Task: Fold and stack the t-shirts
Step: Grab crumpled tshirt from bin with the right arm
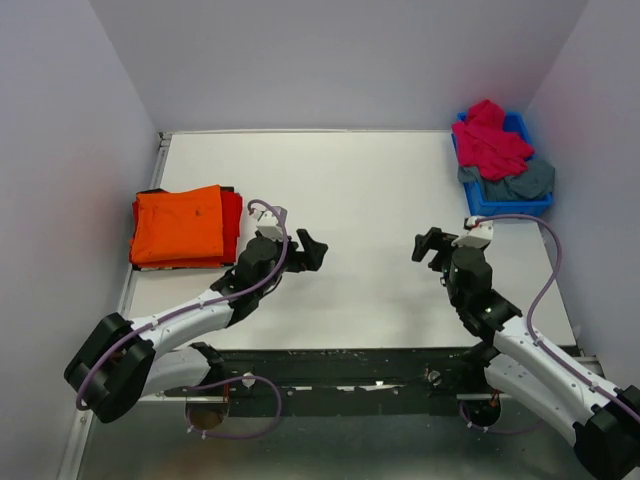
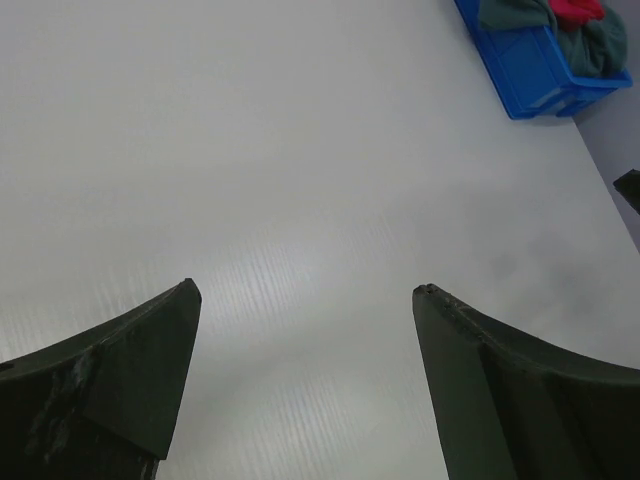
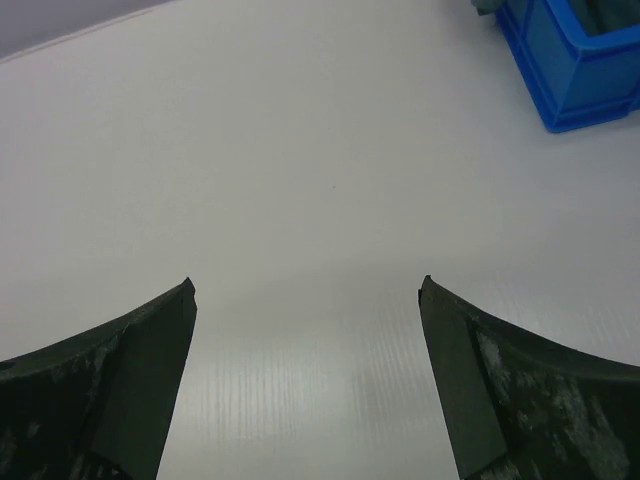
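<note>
I will next move my right gripper to the crimson-pink t-shirt's near edge [image 1: 511,162], above the grey-teal t-shirt in the blue bin, and close there.
A folded bright orange t-shirt [image 1: 180,224] lies on a folded red t-shirt [image 1: 232,225] at the table's left edge. A crumpled crimson-pink t-shirt [image 1: 489,141] lies on a grey-teal t-shirt [image 1: 525,182] in the blue bin [image 1: 510,205] at the far right; both also show in the left wrist view, pink [image 2: 578,9] over grey-teal [image 2: 592,40]. My left gripper [image 1: 312,250] is open and empty over bare table, right of the stack; its jaws stand wide apart [image 2: 305,290]. My right gripper [image 1: 428,247] is open and empty over bare table, near the bin [image 3: 305,285].
The white table [image 1: 350,200] is walled by pale panels at the left, back and right. The blue bin shows at the top right of both wrist views: left wrist [image 2: 530,75], right wrist [image 3: 575,70]. A black rail [image 1: 350,375] runs along the near edge.
</note>
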Robot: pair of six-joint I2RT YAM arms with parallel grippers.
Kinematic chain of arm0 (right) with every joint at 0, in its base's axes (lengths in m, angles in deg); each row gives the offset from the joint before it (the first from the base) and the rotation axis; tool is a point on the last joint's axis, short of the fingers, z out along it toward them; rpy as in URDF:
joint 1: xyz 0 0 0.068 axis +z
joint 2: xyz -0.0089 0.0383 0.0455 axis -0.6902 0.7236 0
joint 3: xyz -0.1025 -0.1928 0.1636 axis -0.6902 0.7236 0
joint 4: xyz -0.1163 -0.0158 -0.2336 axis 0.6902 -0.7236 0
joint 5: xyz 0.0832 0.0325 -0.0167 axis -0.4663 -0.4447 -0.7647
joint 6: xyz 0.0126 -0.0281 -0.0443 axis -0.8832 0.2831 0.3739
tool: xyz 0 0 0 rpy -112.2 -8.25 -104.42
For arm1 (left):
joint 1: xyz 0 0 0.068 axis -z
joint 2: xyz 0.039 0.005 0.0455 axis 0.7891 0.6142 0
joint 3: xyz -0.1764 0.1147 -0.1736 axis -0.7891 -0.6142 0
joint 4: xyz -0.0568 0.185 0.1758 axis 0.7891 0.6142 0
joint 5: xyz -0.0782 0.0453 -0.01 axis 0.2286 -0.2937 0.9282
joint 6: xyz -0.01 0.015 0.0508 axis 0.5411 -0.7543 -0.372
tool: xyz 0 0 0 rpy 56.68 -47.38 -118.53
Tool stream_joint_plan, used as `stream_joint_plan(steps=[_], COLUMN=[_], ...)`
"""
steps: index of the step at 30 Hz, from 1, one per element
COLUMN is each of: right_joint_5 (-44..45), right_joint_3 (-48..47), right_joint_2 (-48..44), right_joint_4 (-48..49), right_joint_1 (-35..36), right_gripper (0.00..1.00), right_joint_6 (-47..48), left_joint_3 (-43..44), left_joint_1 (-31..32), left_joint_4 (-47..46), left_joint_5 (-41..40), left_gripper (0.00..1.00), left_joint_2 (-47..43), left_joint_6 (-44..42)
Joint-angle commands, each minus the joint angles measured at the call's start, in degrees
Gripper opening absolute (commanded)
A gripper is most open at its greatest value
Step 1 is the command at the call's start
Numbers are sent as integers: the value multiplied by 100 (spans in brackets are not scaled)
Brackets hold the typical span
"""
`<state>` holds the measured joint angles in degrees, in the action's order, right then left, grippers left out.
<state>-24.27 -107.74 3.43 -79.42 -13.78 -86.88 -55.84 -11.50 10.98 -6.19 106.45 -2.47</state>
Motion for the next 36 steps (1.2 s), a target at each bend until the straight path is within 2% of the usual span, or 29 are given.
stream_joint_plan(steps=[1, 5, 9, 11, 14, 22, 29, 36], right_joint_5=[-82, -239, -249, -188, 532, -100, -749, -1539], right_joint_3=[26, -62, 114, -184, -878, -3091, -5149, -6354], right_joint_2=[-32, 3, 73, 275, 767, 2128, 3965, 5398], right_joint_4=[84, -22, 531, 235, -442, -1497, -2561, -2826], right_joint_1=[-25, -25, -25, -34, -138, -1764, -3221, -3979], right_gripper=[100, 100, 100, 100, 95, 94, 91, 82], right_joint_6=[-67, -121, 222, 205, 11, 125, -349, -709], left_joint_3=[-21, 6, -65, -100, -100, -38, -3, 14], left_joint_1=[1, 1, 9, 18, 18, 9, 18, 18], left_joint_4=[-142, -142, -221, -265, -309, -239, -195, -203], left_joint_5=[229, 361, 467, 519, 599, 608, 625, 607], left_gripper=[99, 99, 99, 99, 99, 99, 99, 99], left_joint_2=[-151, -169, -186, -195, -169, -125, -81, 16], left_joint_6=[-85, -15, 81, 152, 213, 196, 178, 134])
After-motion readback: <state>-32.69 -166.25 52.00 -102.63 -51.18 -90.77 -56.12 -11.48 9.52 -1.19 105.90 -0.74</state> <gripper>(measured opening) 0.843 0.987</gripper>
